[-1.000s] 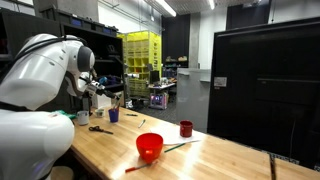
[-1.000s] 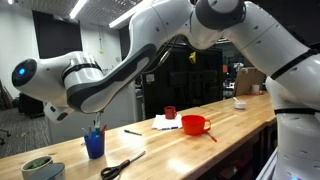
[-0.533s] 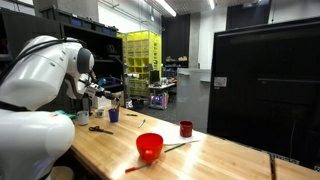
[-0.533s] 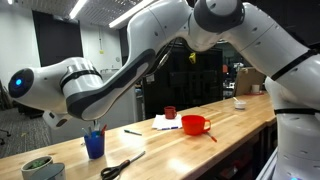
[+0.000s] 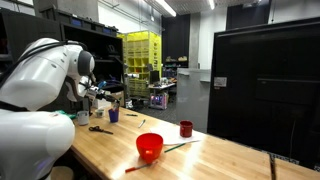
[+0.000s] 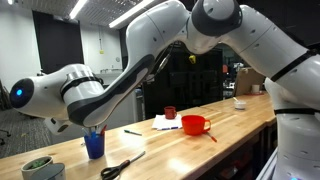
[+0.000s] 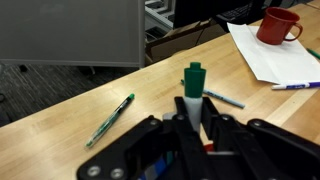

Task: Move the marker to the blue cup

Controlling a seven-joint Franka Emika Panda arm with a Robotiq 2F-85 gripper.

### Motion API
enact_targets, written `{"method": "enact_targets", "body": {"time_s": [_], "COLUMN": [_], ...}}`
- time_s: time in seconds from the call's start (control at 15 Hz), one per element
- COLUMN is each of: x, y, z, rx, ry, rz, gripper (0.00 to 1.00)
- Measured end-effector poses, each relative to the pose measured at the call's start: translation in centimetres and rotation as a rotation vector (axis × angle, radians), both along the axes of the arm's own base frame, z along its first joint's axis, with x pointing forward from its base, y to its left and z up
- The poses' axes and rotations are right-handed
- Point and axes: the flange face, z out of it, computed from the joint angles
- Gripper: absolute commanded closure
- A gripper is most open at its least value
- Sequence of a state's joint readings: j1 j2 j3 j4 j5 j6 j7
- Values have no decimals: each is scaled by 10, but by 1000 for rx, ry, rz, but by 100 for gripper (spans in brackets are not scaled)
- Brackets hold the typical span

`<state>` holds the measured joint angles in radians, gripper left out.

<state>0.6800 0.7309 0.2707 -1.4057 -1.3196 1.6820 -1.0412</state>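
The robot's gripper needs to release the marker inside the dark blue cup [image 5: 115,111], among the green and red things that stand in the cup. The marker is now just above the cup.
My gripper [image 7: 193,118] is shut on the marker [image 7: 193,85], whose pale body stands between the fingers with its green end pointing away. In exterior view 1 the gripper [image 5: 101,95] hangs just above the small dark blue cup [image 5: 113,115], which stands on the wooden table. That cup [image 6: 94,146] has a few thin sticks standing in it, and the arm hides the gripper in exterior view 2. I cannot make out the cup in the wrist view.
A green pen [image 7: 110,118] and a blue pen [image 7: 226,99] lie on the table. A dark red cup [image 7: 278,25] stands by white paper [image 7: 268,62]. Scissors [image 6: 122,165], a red bowl [image 6: 195,125] and a green container [image 6: 40,168] are nearby.
The arm has sunk lower over the blue cup, with the marker still held. Nothing else has moved.
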Motion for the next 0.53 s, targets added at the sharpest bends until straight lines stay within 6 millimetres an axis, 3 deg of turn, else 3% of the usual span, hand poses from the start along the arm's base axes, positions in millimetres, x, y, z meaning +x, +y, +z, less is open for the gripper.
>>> {"method": "enact_targets", "body": {"time_s": [0.53], "x": [0], "y": [2], "z": [-8], "rx": [9], "ry": [-4], "rz": [-8], "gripper": [95]}}
